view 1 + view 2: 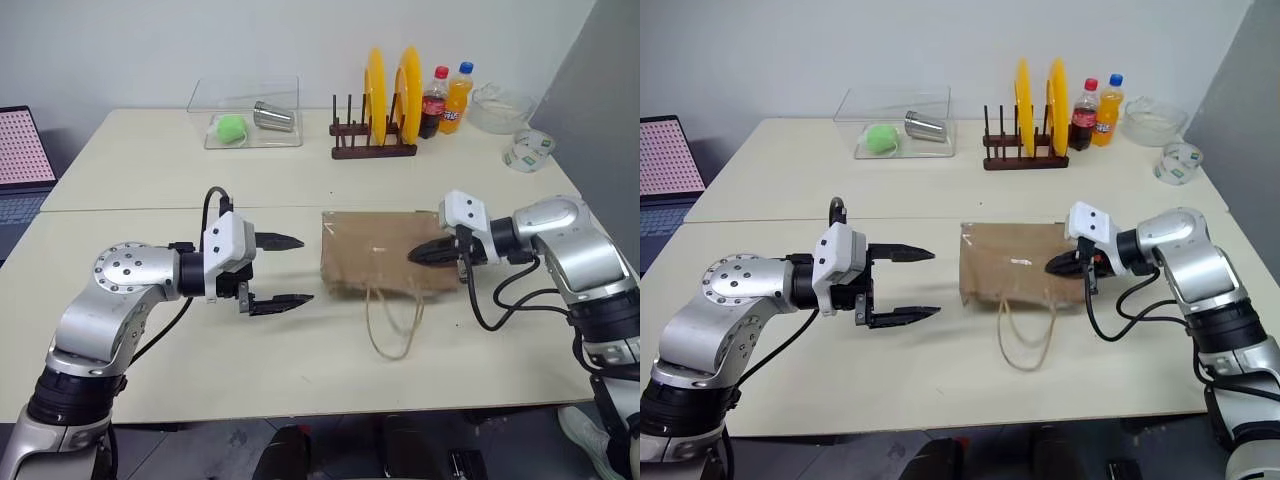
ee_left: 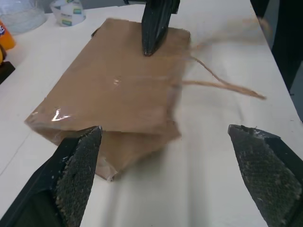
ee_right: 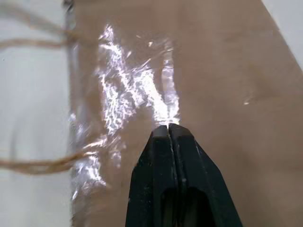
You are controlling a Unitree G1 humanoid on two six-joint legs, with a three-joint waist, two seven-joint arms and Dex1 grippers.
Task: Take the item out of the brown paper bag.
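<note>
My left gripper needs to close next on the brown paper bag's cord handle (image 1: 419, 304) (image 2: 198, 61), close to the bag's opening, on the side of the handle nearer my right gripper.
The brown paper bag (image 1: 385, 250) lies flat and creased on the middle of the table, its cord handles (image 1: 392, 320) trailing toward the front edge. The item is hidden. My left gripper (image 1: 303, 270) hovers just left of the bag's left end, pointing at it, fingers wide open with nothing between them; in the left wrist view the bag (image 2: 118, 90) lies just beyond its pads (image 2: 78, 163). My right gripper (image 1: 415, 256) is shut, its tip over the right part of the bag, close above the paper (image 3: 213, 71). It holds nothing that I can see.
At the back stand a wooden rack with yellow plates (image 1: 390, 100), a cola bottle (image 1: 434, 103), an orange soda bottle (image 1: 457, 98), a glass bowl (image 1: 497, 108) and a tape roll (image 1: 527, 150). A clear box (image 1: 245, 125) holds a green ball and a metal cup. A laptop (image 1: 20, 160) sits far left.
</note>
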